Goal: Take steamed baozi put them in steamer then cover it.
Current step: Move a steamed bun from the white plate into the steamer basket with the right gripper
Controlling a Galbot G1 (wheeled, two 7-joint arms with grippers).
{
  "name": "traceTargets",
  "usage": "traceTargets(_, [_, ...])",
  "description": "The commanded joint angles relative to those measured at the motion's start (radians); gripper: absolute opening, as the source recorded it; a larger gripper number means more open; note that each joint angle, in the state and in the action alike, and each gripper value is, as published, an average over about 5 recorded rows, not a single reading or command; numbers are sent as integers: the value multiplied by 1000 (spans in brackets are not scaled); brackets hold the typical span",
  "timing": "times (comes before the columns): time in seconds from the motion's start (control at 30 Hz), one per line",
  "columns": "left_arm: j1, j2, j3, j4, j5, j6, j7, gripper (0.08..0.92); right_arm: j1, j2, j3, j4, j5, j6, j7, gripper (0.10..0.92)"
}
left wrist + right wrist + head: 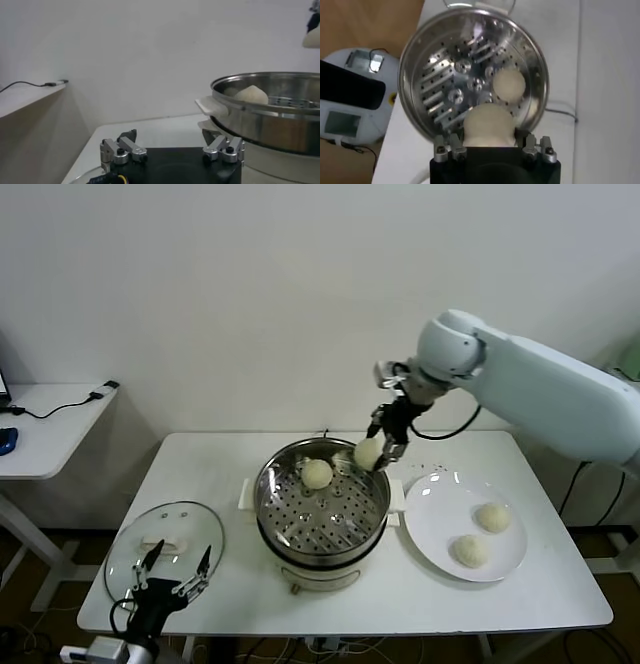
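The robot's right gripper needs to place the baozi inside the steamer [286, 503] [482, 48], between the other baozi and the rim that faces the glass cover.
My right gripper [374, 450] is shut on a cream-white baozi [367, 452] and holds it above the far right rim of the steel steamer [270, 502]. In the right wrist view the held baozi [488, 125] sits between the jaws over the perforated tray. One baozi [317, 473] lies inside the steamer at the back; it also shows in the right wrist view [508, 85] and the left wrist view [252, 95]. Two baozi [492, 517] [469, 550] lie on the white plate [428, 524]. The glass cover [196, 529] lies on the table's front left. My left gripper [172, 573] is open, parked over it.
The steamer [260, 120] stands at the table's middle on a white base with side handles. A side table [50, 429] with cables stands at the far left. The wall is close behind the table.
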Motion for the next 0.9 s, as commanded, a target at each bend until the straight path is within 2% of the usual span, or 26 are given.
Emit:
traceTargets(0.03, [-16,-3,0,18,-31,14,-8,823,-1,227,-91,-60,47,-63,23,662])
traceTargets(0.53, [-12,-10,-3,-16,-60,22,-6,823,-127,433,-76,-298,-87,-47,44,662])
traceTargets(0.9, [-23,-7,-1,-14,-74,25,-4,823,-177,489,-51,-369,-160,-25,52,662])
